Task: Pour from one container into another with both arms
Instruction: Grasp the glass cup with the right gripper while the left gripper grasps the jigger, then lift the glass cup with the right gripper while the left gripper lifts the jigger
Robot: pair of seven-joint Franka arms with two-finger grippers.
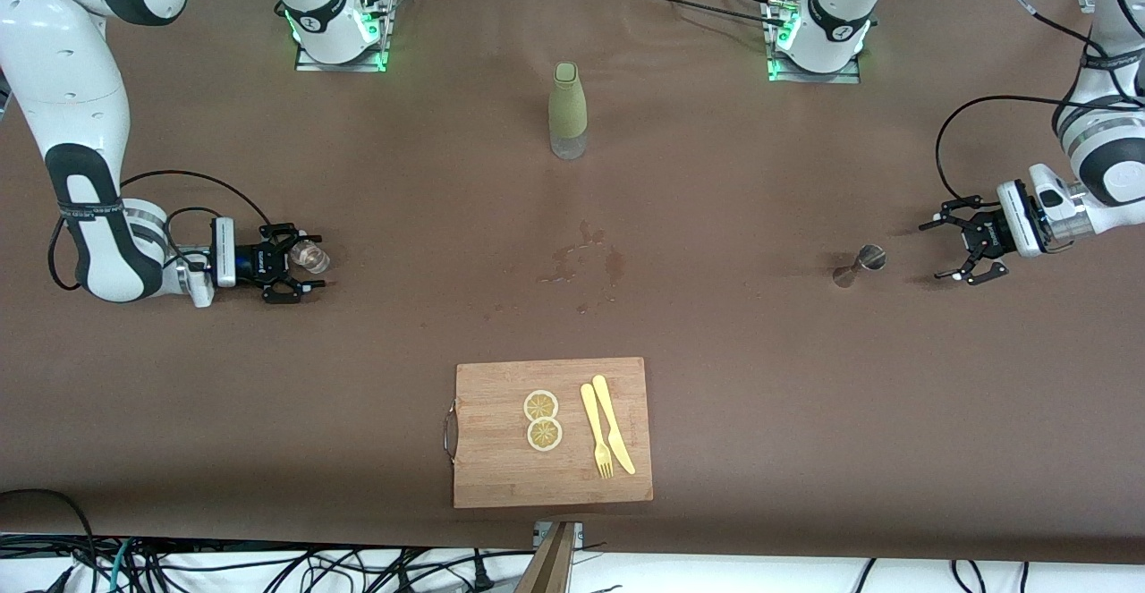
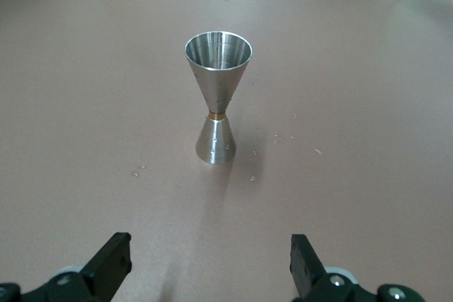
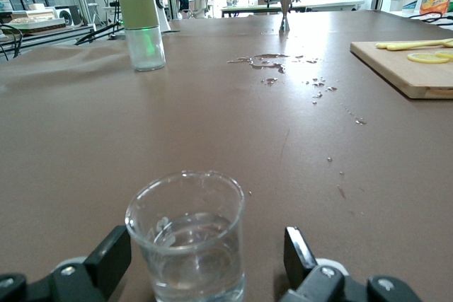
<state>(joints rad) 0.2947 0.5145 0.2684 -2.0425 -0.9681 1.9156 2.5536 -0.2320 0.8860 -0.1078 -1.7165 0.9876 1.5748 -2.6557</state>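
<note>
My left gripper is to go to the steel jigger next and close on its narrow middle (image 1: 855, 267) (image 2: 217, 115), where the two cups meet.
A clear glass (image 1: 313, 256) with some water in it stands on the brown table toward the right arm's end. My right gripper (image 1: 310, 262) is open around it, and in the right wrist view the glass (image 3: 187, 244) sits between the fingers (image 3: 112, 254) with a gap on each side. A steel jigger (image 1: 866, 262) stands upright toward the left arm's end. My left gripper (image 1: 936, 251) is open and raised, beside the jigger and clear of it. The left wrist view shows the jigger (image 2: 218, 97) ahead of the left gripper (image 2: 211, 259), with bare table between.
A green-sleeved bottle (image 1: 568, 110) stands mid-table, farther from the front camera. Spilled water (image 1: 581, 262) marks the centre. A wooden cutting board (image 1: 501, 477) with two lemon slices (image 1: 542, 419), a yellow knife and a fork lies near the front edge.
</note>
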